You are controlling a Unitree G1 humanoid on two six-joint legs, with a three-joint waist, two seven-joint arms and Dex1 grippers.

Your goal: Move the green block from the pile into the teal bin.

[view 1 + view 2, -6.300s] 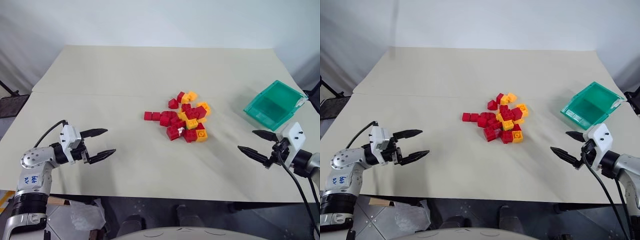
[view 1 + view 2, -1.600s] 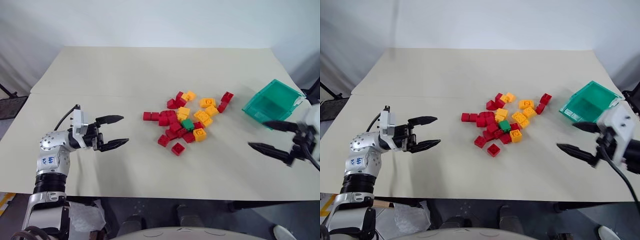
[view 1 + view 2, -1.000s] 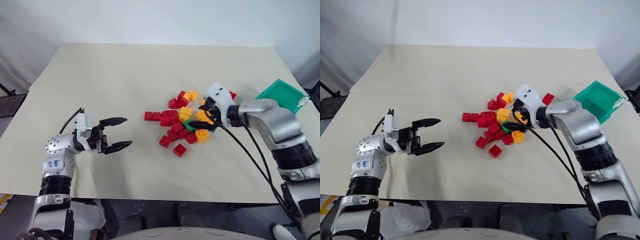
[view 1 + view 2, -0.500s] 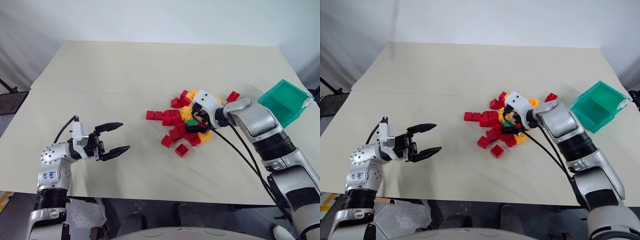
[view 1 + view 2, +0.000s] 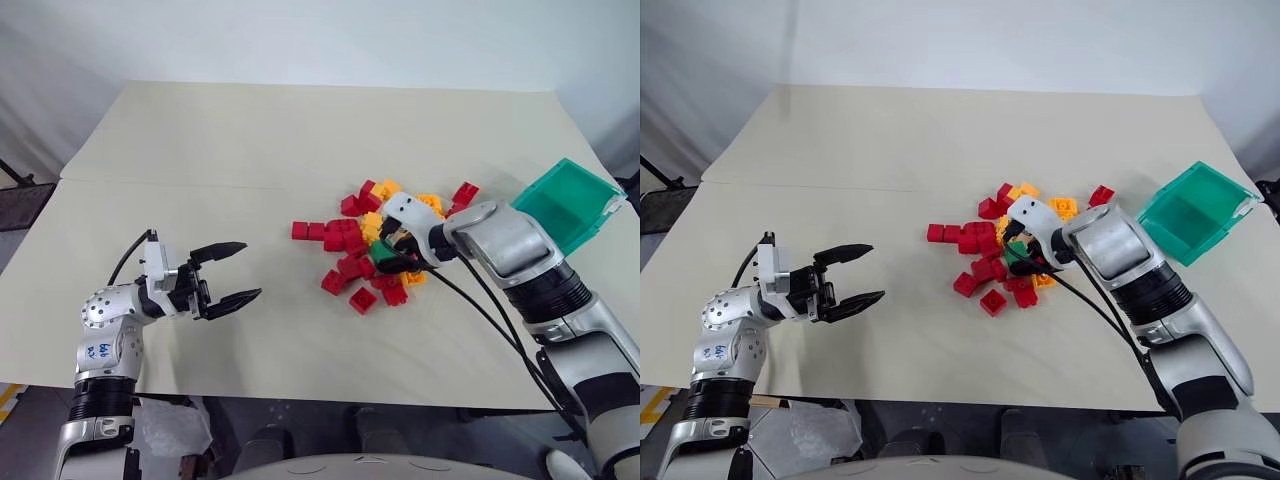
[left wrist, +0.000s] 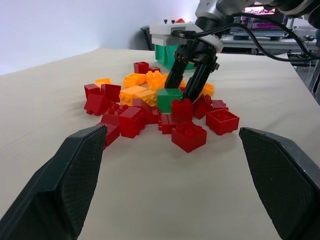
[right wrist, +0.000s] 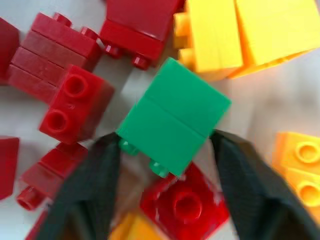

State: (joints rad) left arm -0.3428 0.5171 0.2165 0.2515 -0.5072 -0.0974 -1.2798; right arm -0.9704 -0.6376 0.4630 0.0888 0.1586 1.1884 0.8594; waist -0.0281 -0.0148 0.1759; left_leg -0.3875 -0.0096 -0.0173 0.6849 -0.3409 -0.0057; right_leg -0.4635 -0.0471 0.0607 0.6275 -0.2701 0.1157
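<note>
I should open my right gripper, turn it and take the green block squarely by its flat sides (image 7: 149, 98), because the block sits cornerwise across that gripper's fingertips.
The green block (image 7: 172, 120) lies in the pile (image 5: 345, 240) of red and yellow-orange bricks at the middle of the table. My right gripper (image 5: 386, 257) points down into the pile, and its two black fingers press against opposite sides of the green block (image 5: 381, 252), which still rests among the bricks. The teal bin (image 5: 573, 203) stands tilted at the table's right edge, beyond my right arm. My left gripper (image 5: 239, 272) hovers open and empty over the table, well left of the pile.
Red bricks (image 7: 70, 95) and yellow-orange bricks (image 7: 235, 30) crowd close around the green block. A lone red brick (image 5: 363, 299) lies just in front of the pile. The beige table (image 5: 250, 140) stretches bare to the left and back.
My right gripper has dipped a little lower into the pile and its fingers have closed in onto the green block's sides. A few bricks nearby shifted. The left arm stayed put.
</note>
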